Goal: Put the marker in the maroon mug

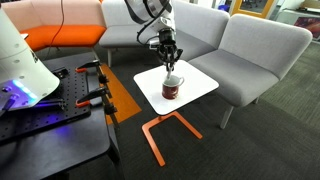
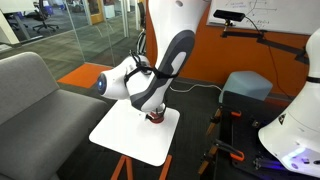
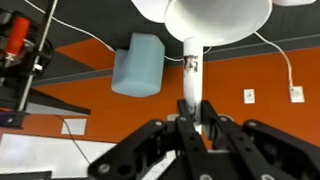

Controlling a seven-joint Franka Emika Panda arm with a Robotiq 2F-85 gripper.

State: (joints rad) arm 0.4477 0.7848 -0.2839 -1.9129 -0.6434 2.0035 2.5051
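My gripper is going to set the white marker down inside the white rim of the maroon mug (image 1: 172, 81) (image 3: 212, 20). The marker will stay leaning there. It is now held just above the mug.
The maroon mug (image 1: 172, 89) with a white rim stands on the small white table (image 1: 203, 80). My gripper (image 1: 168, 60) hangs just above the mug, pointing more sideways than down. In an exterior view the arm covers most of the mug (image 2: 155, 118) on the table (image 2: 125, 138). In the wrist view the gripper (image 3: 193, 122) is shut on a white marker (image 3: 191, 75), which sticks out straight beyond the fingertips. The mug's white inside shows at the top of the wrist view.
Grey padded chairs (image 1: 255, 50) stand behind the table and an orange sofa (image 1: 60, 38) is at the far left. The table has an orange metal frame (image 1: 165, 128). A black bench (image 1: 50, 120) is close by. A pale blue box (image 3: 138, 65) sits on the dark floor by the orange wall.
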